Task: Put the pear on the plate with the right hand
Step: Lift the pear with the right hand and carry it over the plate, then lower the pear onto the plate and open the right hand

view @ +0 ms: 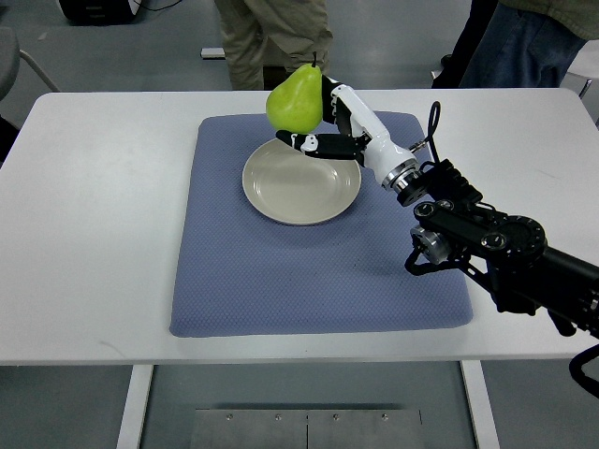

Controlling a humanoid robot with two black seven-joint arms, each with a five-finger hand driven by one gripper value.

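I need to use my right gripper to release the green pear, setting it free on the side of the beige plate (pixel 328 191) nearest my arm.
A green pear (pixel 296 99) with a dark stem hangs upright in the air over the far edge of a beige round plate (pixel 301 187). My right hand (pixel 323 122) is shut on the pear, its white and black fingers (pixel 314 143) wrapped around the fruit's right and lower side. The black right arm (pixel 496 248) comes in from the lower right. The plate lies on a blue-grey mat (pixel 318 271) and holds nothing. No left arm shows.
The mat lies on a white table (pixel 94 215). Two persons stand beyond the table's far edge, one in khaki trousers (pixel 271 37) just behind the pear, one in dark jeans (pixel 510 42) at the far right. A chair part (pixel 14 51) shows top left.
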